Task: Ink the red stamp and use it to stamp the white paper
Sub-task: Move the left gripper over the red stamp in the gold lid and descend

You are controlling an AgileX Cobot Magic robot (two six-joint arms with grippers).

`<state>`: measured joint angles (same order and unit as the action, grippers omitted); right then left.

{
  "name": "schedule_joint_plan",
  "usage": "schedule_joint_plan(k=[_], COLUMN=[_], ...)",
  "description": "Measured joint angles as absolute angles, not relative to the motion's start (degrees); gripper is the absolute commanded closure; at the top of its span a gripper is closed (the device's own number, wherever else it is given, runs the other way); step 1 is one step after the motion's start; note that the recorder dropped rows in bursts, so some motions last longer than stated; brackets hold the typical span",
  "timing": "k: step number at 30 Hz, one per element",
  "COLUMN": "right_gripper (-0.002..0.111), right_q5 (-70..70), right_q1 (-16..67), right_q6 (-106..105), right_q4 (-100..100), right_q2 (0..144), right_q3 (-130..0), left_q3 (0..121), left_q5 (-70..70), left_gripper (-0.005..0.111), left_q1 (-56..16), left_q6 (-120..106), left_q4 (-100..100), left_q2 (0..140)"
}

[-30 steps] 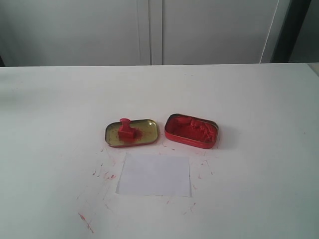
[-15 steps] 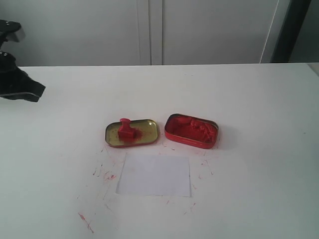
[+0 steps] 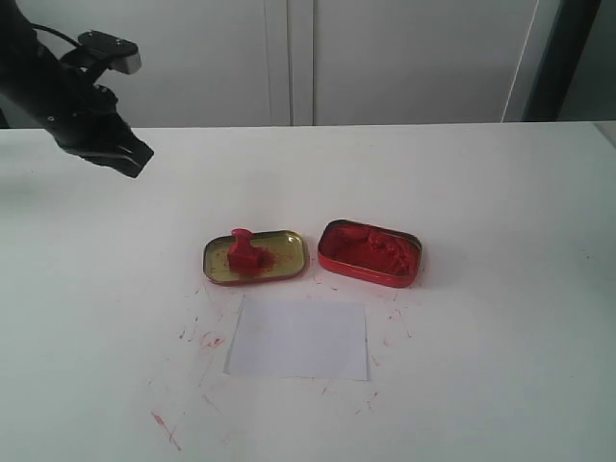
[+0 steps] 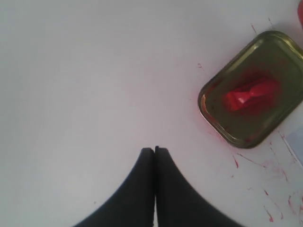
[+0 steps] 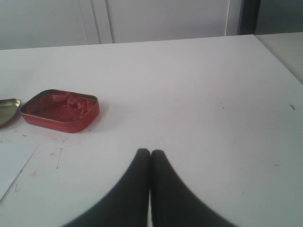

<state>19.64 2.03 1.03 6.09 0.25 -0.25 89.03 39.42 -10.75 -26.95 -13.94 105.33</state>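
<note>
The narrow part of the red stamp's handle (image 3: 243, 243) (image 4: 253, 91) is just below the handle's rounded top. My left gripper goes there next and closes.
The red stamp (image 3: 242, 251) (image 4: 250, 92) stands upright in the gold tin lid (image 3: 279, 266) (image 4: 222, 123), left of the red ink tin (image 3: 370, 252) (image 5: 60, 110). The white paper (image 3: 298, 338) lies flat just in front of both tins. My left gripper (image 3: 135, 158) (image 4: 155, 150) is shut and empty, hovering above the table at the far left, well apart from the stamp. My right gripper (image 5: 150, 152) is shut and empty too, low over bare table to the right of the ink tin; the exterior view does not show it.
Red ink smears and specks (image 3: 166, 429) mark the white table (image 3: 500, 192) around the paper and tins. A pale cabinet wall (image 3: 289, 58) runs behind the table's far edge.
My left arm has come into view from the left edge and moved right and down toward the middle. Stamp, tins and paper have not moved.
</note>
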Motion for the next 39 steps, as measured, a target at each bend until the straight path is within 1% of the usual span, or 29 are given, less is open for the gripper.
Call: schedule_joint_plan(k=[5,14,20,25,31,39], right_gripper=[0.108,0.108,0.108,0.108,0.108,0.108], right_q5=[19.6,19.6,19.6,19.6,19.6,19.6], right_q1=[2.0,2.0,2.0,2.0,2.0,2.0], right_q6=[1.0,1.0,1.0,1.0,1.0,1.0], right_q4=[6.1,6.1,6.1,6.1,6.1,6.1], right_q2=[0.2,0.2,0.2,0.2,0.2,0.2], right_q3=[-0.2,-0.2,-0.2,-0.2,-0.2,-0.2], left_q3=[96.6,111.3,117.8,120.7,122.4,122.4], left_q5=[42.6,52.8,59.4,64.3,64.7,64.7], left_gripper=[0.107,0.107,0.107,0.107,0.107,0.107], left_q1=[-12.4,-17.0,-20.1,-21.3,-22.8,-26.3], left_q6=[-27.1,-30.9,-35.7,-45.2,-57.0,-71.5], left_q4=[-12.3,-10.8,-10.8,-11.2,-11.4,-10.8], left_q2=[111.6,121.4,125.6,127.2,127.4,127.4])
